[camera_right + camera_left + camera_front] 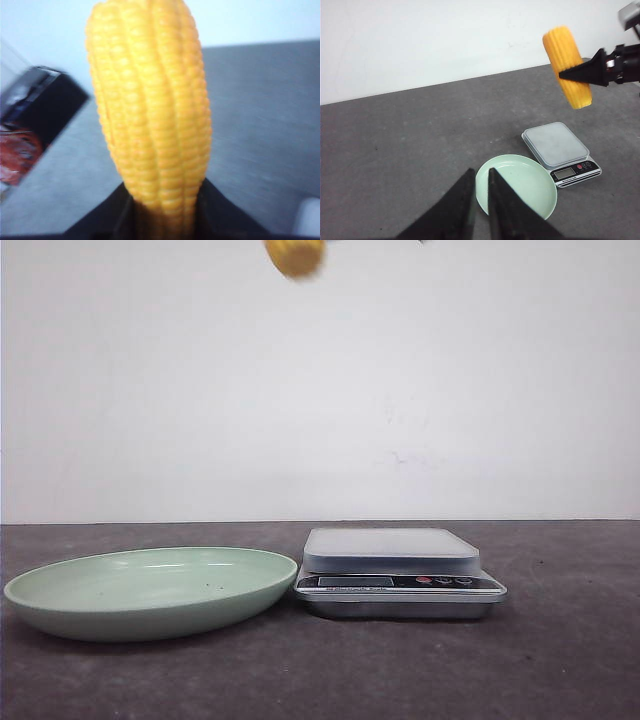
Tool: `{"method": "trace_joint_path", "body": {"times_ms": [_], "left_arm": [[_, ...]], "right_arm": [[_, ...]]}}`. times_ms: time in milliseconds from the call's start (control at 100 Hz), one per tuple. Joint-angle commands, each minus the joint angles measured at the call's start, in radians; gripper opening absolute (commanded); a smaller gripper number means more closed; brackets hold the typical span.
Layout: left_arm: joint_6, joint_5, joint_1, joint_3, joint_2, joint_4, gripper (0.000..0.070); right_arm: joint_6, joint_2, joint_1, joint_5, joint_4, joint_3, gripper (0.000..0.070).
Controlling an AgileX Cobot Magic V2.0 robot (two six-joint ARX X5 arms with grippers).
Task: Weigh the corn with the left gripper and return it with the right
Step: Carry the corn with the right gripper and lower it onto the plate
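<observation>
The corn, now high in the air above the scale, will go down on the pale green plate from my right gripper, toward the end (103,573) farthest from the scale.
The corn (565,55), a yellow-orange cob piece, hangs high in the air above the scale (555,145). My right gripper (568,75) is shut on it; one black finger (585,72) shows pressed against its side. In the right wrist view the corn (152,100) fills the frame, clamped between both fingers (107,215). The front view catches only the corn's lower end (294,255) at the top edge. My left gripper (480,172) hovers high over the table near the plate's edge, shut, with nothing between its fingers.
A pale green plate (60,605) sits on the dark table at the left, holding nothing. The silver kitchen scale (392,550) stands right beside it, its platform bare. A white wall backs the table. A blurred dark shape (45,105) shows in the right wrist view.
</observation>
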Motion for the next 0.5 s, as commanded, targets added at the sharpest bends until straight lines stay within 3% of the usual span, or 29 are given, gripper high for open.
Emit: {"method": "trace_joint_path", "body": {"times_ms": [0,230,490], "left_arm": [[-0.001,-0.003,-0.010,0.018,0.009,-0.016,0.0000],[0.002,-0.003,-0.010,0.018,0.009,0.002,0.0000],[-0.006,-0.003,-0.010,0.018,0.009,-0.005,0.0000]], "right_arm": [[-0.011,0.017,0.043,0.001,0.016,0.018,0.0000],[-0.008,0.083,0.118,0.036,0.008,0.018,0.0000],[0.109,0.239,0.124,0.028,-0.017,0.018,0.0000]]}}
